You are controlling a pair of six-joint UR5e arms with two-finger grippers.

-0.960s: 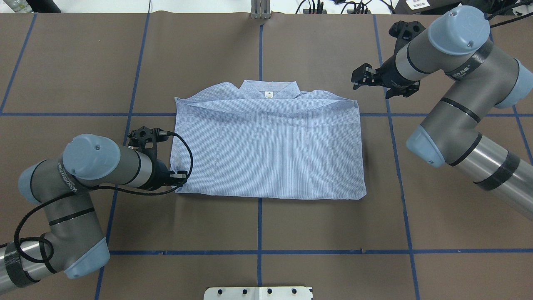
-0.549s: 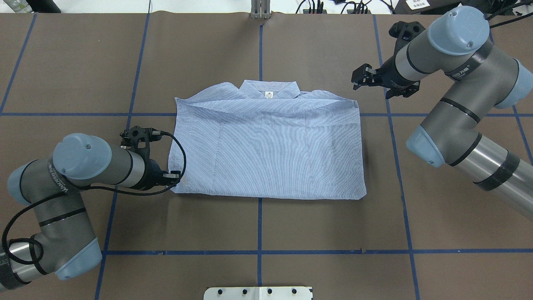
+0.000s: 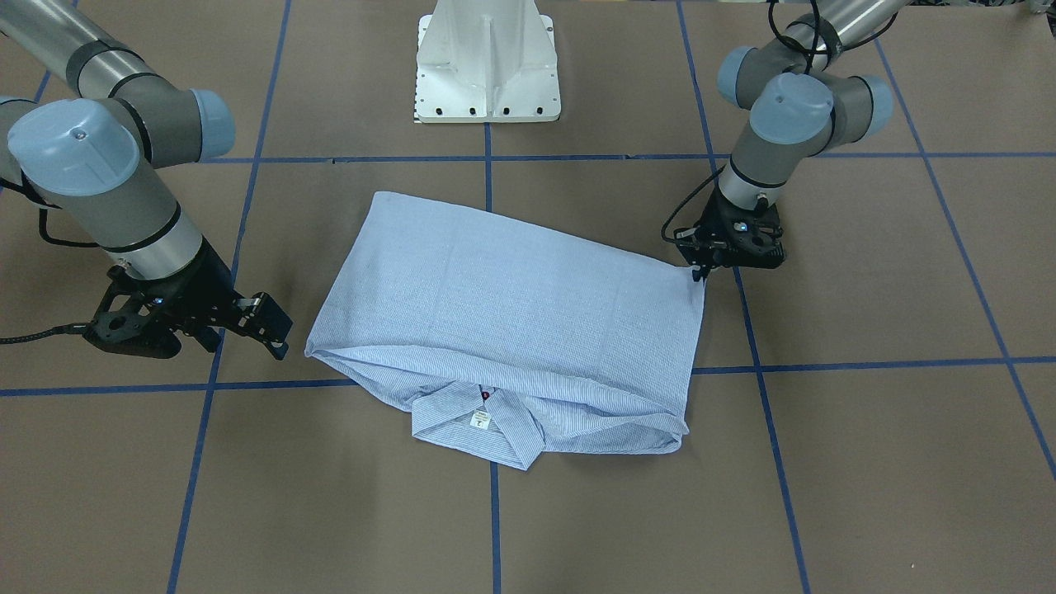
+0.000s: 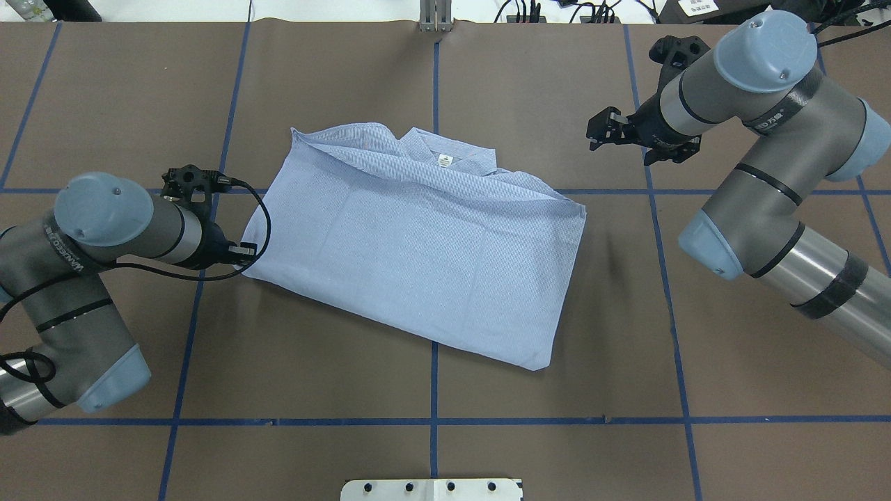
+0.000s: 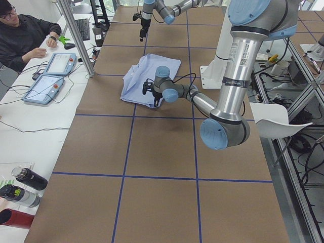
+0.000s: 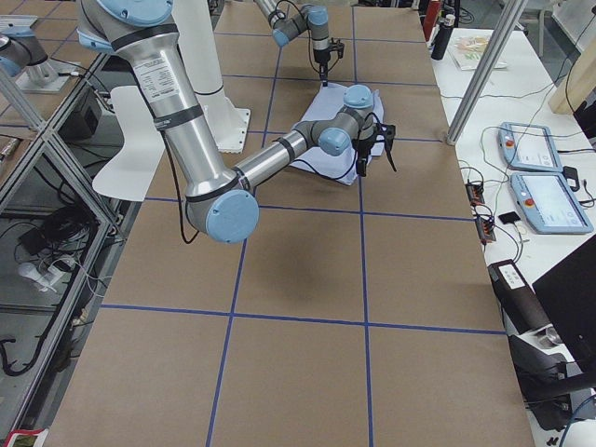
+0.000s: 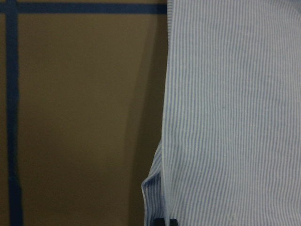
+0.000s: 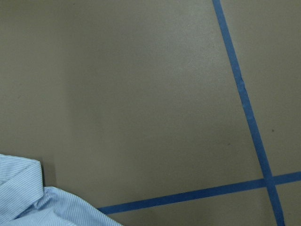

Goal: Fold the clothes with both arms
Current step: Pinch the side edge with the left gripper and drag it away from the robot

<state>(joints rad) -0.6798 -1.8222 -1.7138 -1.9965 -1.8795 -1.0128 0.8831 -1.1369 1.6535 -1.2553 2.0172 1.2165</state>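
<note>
Next, my left gripper lets go of the shirt's corner beyond the tape crossing, on the brown table [image 3: 748, 481] next to the slanting blue line.
The light blue striped shirt [image 4: 418, 250] lies folded into a rectangle, skewed on the brown table, collar and white neck label [image 4: 443, 161] on the far side. My left gripper [image 4: 247, 252] is shut on the shirt's near left corner, low at the table; it also shows in the front-facing view [image 3: 700, 268]. The left wrist view is half filled by striped cloth [image 7: 225, 113], its corner at the bottom edge. My right gripper [image 4: 600, 132] hangs open over bare table, beyond the shirt's far right corner and apart from it. A bit of the shirt [image 8: 28, 197] shows in the right wrist view.
Blue tape lines [image 4: 435, 390] grid the brown table cover. The white pedestal base [image 3: 487, 62] stands at the robot's edge. A person [image 5: 25, 35] sits at a side table with two tablets [image 5: 50, 76]. Bottles [image 5: 23, 187] lie near that view's lower left.
My left gripper has moved left and away from the robot with the shirt's corner. The shirt has swung from square to skewed. The right arm has not moved.
</note>
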